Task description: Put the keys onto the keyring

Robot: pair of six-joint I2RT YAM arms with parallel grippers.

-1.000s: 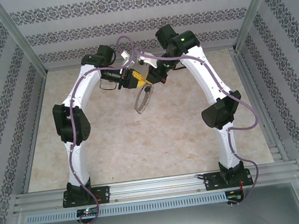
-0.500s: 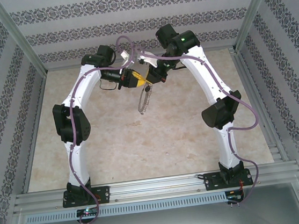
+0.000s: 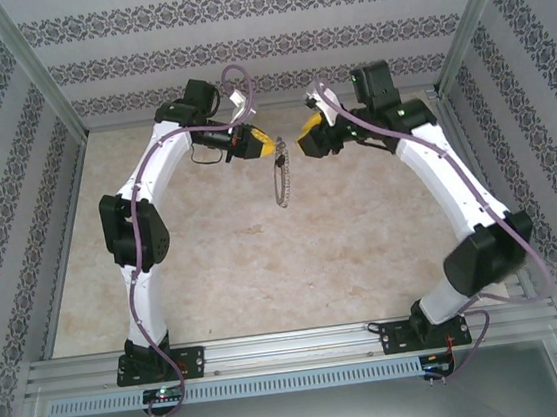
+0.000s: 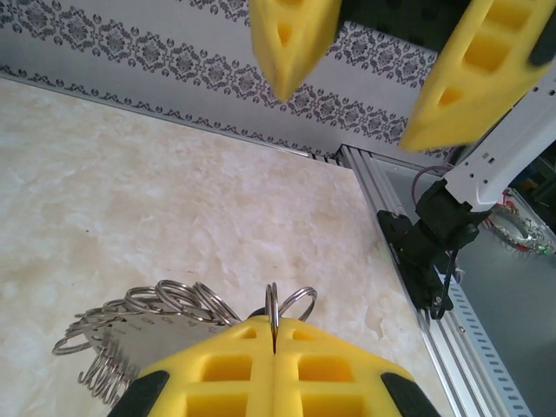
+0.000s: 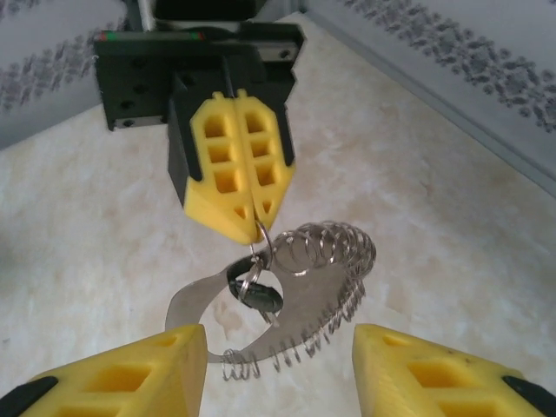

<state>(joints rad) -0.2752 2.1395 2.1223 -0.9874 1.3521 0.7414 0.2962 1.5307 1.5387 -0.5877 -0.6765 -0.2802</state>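
The key hangs at a slant inside the hoop's opening, beyond the open fingers of my right gripper. My right gripper should move in and pinch the key's black head (image 5: pixel 260 296).
My left gripper (image 3: pixel 277 149) is shut on one small loop of the keyring (image 3: pixel 279 182), which hangs below it above the table, edge-on from the top camera. In the right wrist view the left gripper (image 5: pixel 253 222) pinches that loop, and the silver hoop (image 5: pixel 343 282) fringed with small loops dangles under it. The tiny black-headed key (image 5: pixel 258 298) hangs from a small loop right at those fingertips, inside the hoop's opening. My right gripper (image 5: pixel 278 340) is open, its fingers either side of the hoop without touching it. In the left wrist view the loops (image 4: pixel 165 300) fan out left of the shut gripper (image 4: pixel 274 328).
The beige marbled table (image 3: pixel 265 270) lies under both arms. Patterned walls (image 3: pixel 259 40) close in the back and sides. An aluminium rail (image 4: pixel 408 261) runs along the table's front edge beside the right arm's base.
The right gripper has opened and pulled back to the right, away from the left gripper. The keyring now hangs from the left gripper alone and has swung to edge-on.
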